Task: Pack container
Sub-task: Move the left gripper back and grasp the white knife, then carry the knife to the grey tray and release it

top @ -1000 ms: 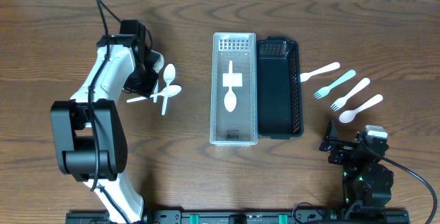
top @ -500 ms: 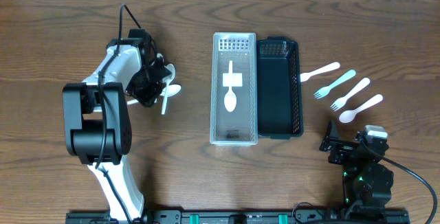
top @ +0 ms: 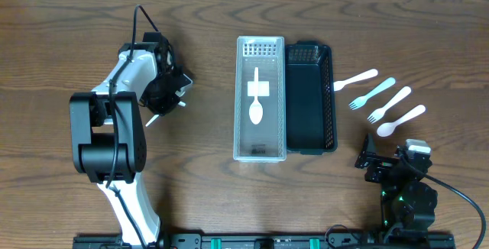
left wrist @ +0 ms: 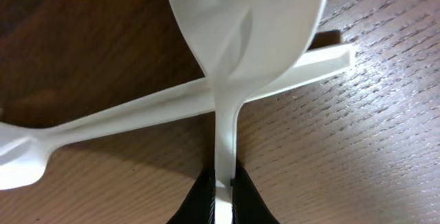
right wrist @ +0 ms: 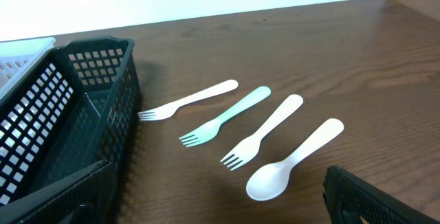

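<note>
Next, I release the left gripper's white spoon in the grey container (top: 264,111), between the spoon inside and the black basket.
My left gripper (top: 165,93) is shut on the handle of a white spoon (left wrist: 247,25); the jaws (left wrist: 223,189) pinch it low over the wood. A second white spoon (left wrist: 137,114) lies crosswise under it. The overhead view shows only handle tips beside the gripper. The grey container (top: 260,146) holds one white spoon (top: 257,104). A black basket (top: 309,138) stands against its right side. My right gripper (top: 382,165) is open and empty near the front edge, short of three forks and a white spoon (right wrist: 292,163).
To the right of the basket lie a white fork (top: 355,80), a teal fork (top: 372,94), another white fork (top: 390,104) and the white spoon (top: 401,120). The basket's corner (right wrist: 103,66) fills the left of the right wrist view.
My left gripper has swung down over the spoons on the left and closed on one handle; the spoons are now mostly hidden under it. The right arm has not moved.
</note>
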Tool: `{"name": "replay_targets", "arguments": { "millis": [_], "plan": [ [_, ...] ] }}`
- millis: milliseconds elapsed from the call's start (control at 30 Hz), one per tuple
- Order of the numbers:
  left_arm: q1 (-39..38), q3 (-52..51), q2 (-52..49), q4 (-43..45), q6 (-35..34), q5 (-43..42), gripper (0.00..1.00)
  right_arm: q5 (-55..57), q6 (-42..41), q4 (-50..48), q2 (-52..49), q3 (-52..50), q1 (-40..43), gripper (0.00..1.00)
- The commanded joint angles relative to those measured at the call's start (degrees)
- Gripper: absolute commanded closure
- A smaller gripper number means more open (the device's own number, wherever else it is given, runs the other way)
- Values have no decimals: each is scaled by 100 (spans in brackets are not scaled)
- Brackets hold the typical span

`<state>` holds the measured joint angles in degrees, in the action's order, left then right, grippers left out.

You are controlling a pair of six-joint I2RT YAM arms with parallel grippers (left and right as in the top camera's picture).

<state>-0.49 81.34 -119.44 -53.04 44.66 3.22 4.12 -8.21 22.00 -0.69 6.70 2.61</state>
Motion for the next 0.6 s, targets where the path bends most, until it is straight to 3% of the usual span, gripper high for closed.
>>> {"name": "replay_targets", "arguments": {
  "millis": [0,367,467,567],
  "plan": [
    [15,20,101,-175,-282,-22,94,37,57,7,37,-13,33,1],
    [-407,153,1884,-608,-503,-33,94,37,59,7,37,-13,33,1],
    [-625,153,2393,-308,-1019,-507,94,37,59,7,37,-13,33,1],
    [-828,151,2688,267,-2072,-1541,94,37,57,7,37,-13,33,1]
  ]
}}
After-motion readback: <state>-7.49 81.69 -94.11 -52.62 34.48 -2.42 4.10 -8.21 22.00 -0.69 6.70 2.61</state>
